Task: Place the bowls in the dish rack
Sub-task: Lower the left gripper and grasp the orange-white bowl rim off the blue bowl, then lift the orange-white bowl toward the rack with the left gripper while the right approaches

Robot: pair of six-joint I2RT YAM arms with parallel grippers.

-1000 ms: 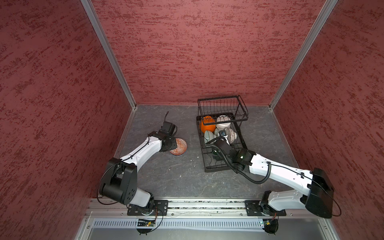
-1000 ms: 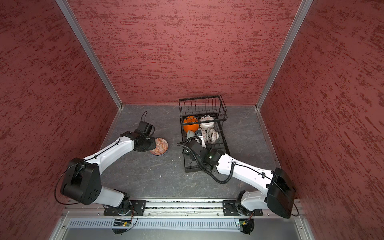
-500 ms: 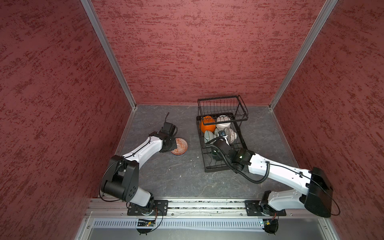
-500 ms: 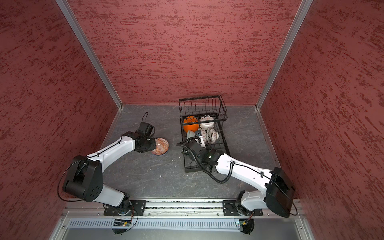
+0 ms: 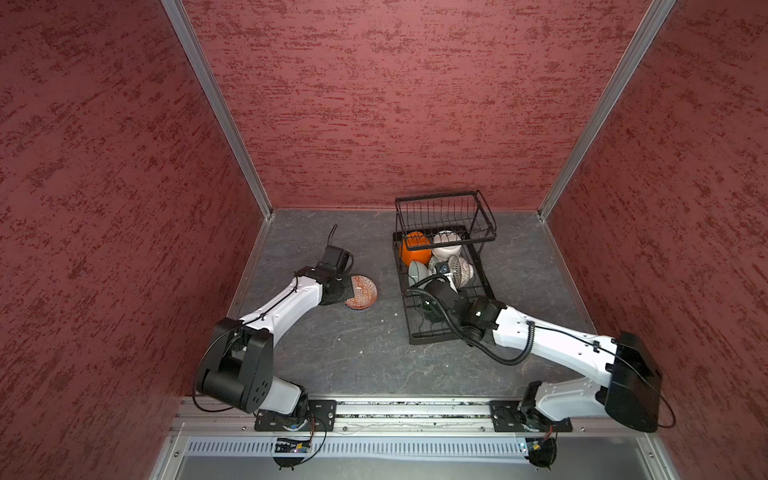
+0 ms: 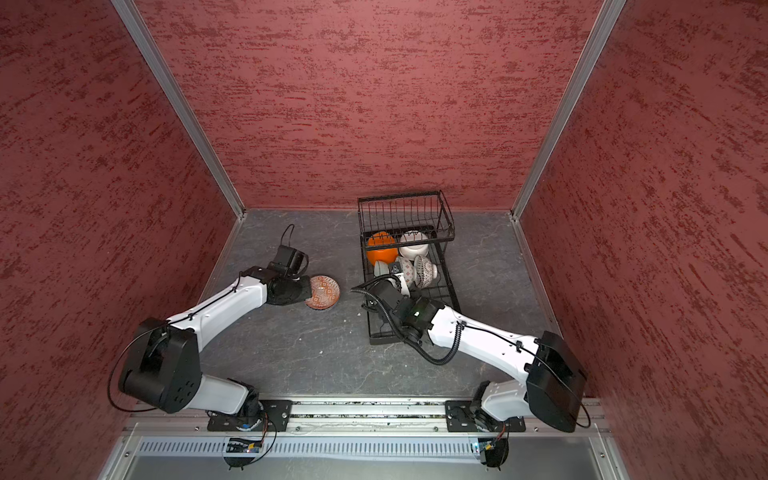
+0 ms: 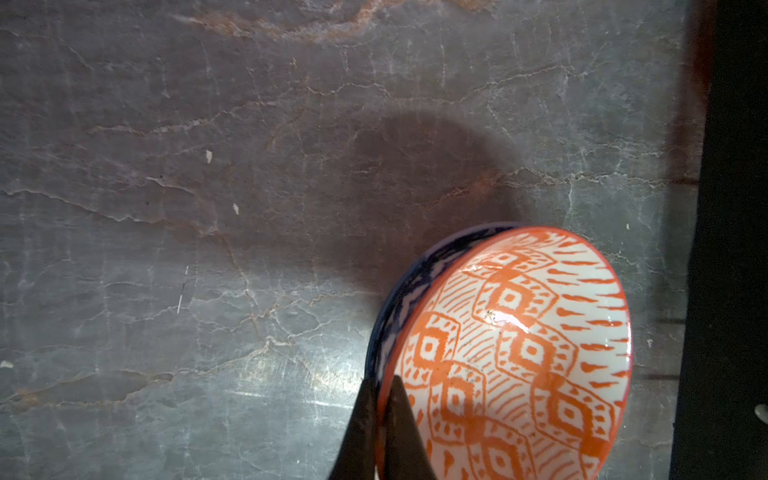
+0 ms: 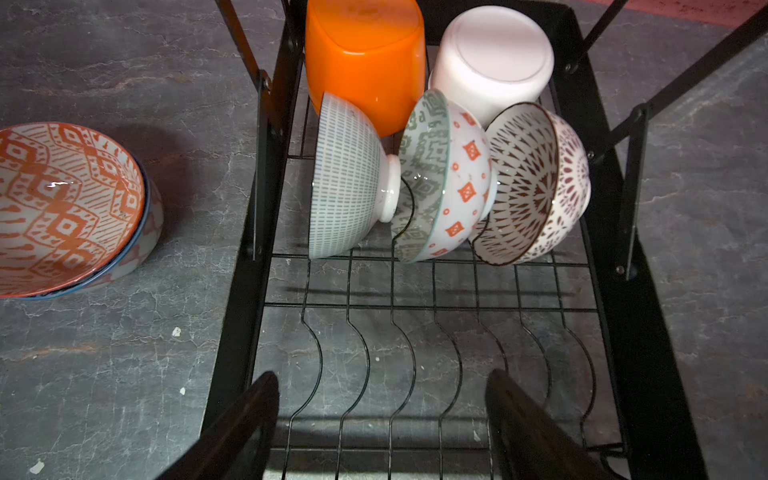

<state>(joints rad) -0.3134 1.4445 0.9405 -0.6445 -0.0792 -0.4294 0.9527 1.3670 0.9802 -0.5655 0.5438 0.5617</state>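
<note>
Next, my right gripper grasps the red-orange bowl by its rim (image 5: 376,292) (image 8: 144,196) on the side that faces the dish rack, opposite my left gripper.
A red-orange patterned bowl (image 7: 519,349) lies tilted inside a blue patterned bowl (image 7: 399,299) on the floor, left of the dish rack (image 5: 486,286) in both top views. My left gripper (image 7: 381,384) is shut on the red-orange bowl's rim, one finger inside and one outside. In the rack stand an orange bowl (image 8: 365,62), a white bowl (image 8: 494,50), a grey-green dashed bowl (image 8: 345,183), a bowl with red-orange diamonds (image 8: 461,178) and a dark-patterned bowl (image 8: 536,183). My right gripper (image 8: 380,380) hangs open over the rack's curved dividers, holding nothing.
The rack's raised basket (image 5: 444,216) stands over its far end, near the back wall. Red walls close in both sides. The right arm (image 5: 548,336) lies across the rack's near right corner. Small white flecks dot the grey floor (image 5: 353,353).
My left gripper has closed on the red-orange bowl's rim, and the left arm has shifted slightly. The right arm and its open gripper have shifted slightly left.
</note>
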